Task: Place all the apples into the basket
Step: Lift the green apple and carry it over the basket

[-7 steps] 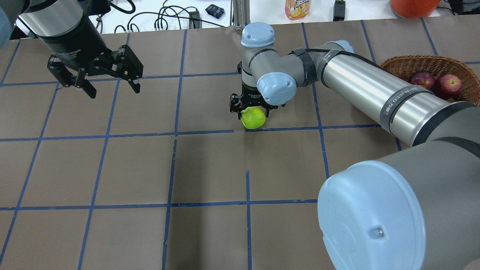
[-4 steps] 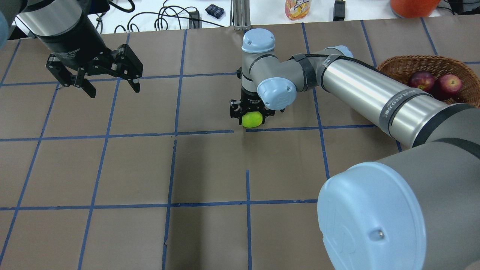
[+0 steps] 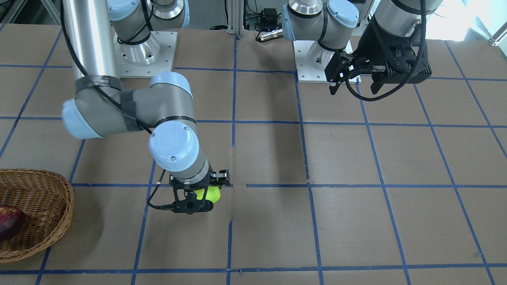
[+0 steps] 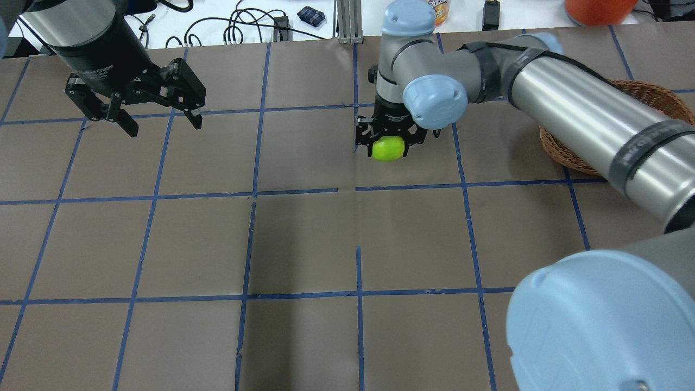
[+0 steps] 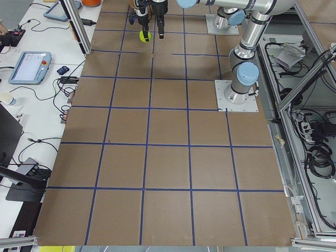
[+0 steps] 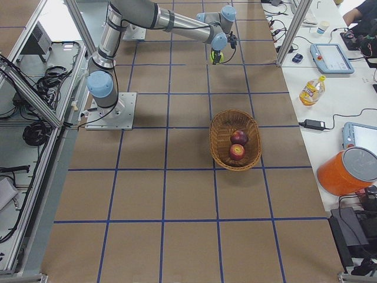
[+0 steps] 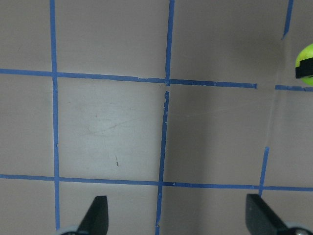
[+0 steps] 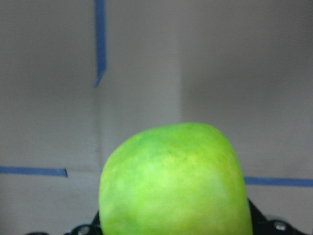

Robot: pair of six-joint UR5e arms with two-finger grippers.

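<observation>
I should use my right gripper to set the lime green apple, still held above the table, down in the wicker basket point(image 3: 23, 217), beside the dark maroon apple.
My right gripper point(image 4: 388, 142) is shut on the lime green apple point(image 4: 387, 150) and holds it above the table, left of the wicker basket point(image 4: 564, 152). The apple fills the right wrist view point(image 8: 173, 181) and also shows in the front view point(image 3: 210, 194). The basket point(image 6: 219, 138) holds the dark maroon apple point(image 6: 238, 137) and the red apple point(image 6: 237, 152). In the overhead view my right arm hides both. My left gripper point(image 4: 164, 129) is open and empty, hovering over the far left of the table. Its fingertips point(image 7: 98, 215) frame bare table.
Blue tape lines grid the brown table point(image 4: 304, 244). An orange container point(image 6: 347, 171), a drink bottle point(image 6: 310, 89) and cables lie on the white bench beyond the table's far edge. The two arm bases point(image 3: 146, 55) stand at the robot's edge.
My right gripper has risen with the green apple and moved right and farther across the table, toward the basket. Its arm now covers the basket's apples. The left gripper has barely moved.
</observation>
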